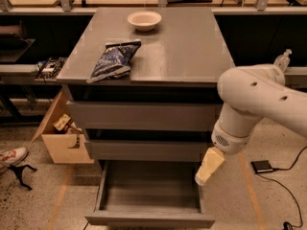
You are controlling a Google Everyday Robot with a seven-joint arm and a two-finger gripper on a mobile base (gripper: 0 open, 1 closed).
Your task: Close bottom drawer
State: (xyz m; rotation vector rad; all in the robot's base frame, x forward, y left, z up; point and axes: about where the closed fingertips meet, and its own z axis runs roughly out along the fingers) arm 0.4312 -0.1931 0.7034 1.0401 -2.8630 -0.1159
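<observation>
My gripper is going next to the bottom drawer's front (195,219), near the end on the black device's side, and will close there.
The bottom drawer (149,218) of the grey cabinet is pulled out towards me, an empty shallow grey box with a plain front. The two drawers above it, the middle one (144,150) and the top one (144,115), are shut. My white arm comes in from the right. My gripper (208,166), a cream-coloured piece, hangs pointing down at the drawer's right side wall, near its back right corner, below the middle drawer's right end. It holds nothing that I can see.
On the cabinet top (192,51) lie a blue chip bag (113,60) and a white bowl (144,19). An open cardboard box (62,133) stands on the floor to the left. A shoe (12,155) lies at far left. A black device with a cable (263,166) lies on the right.
</observation>
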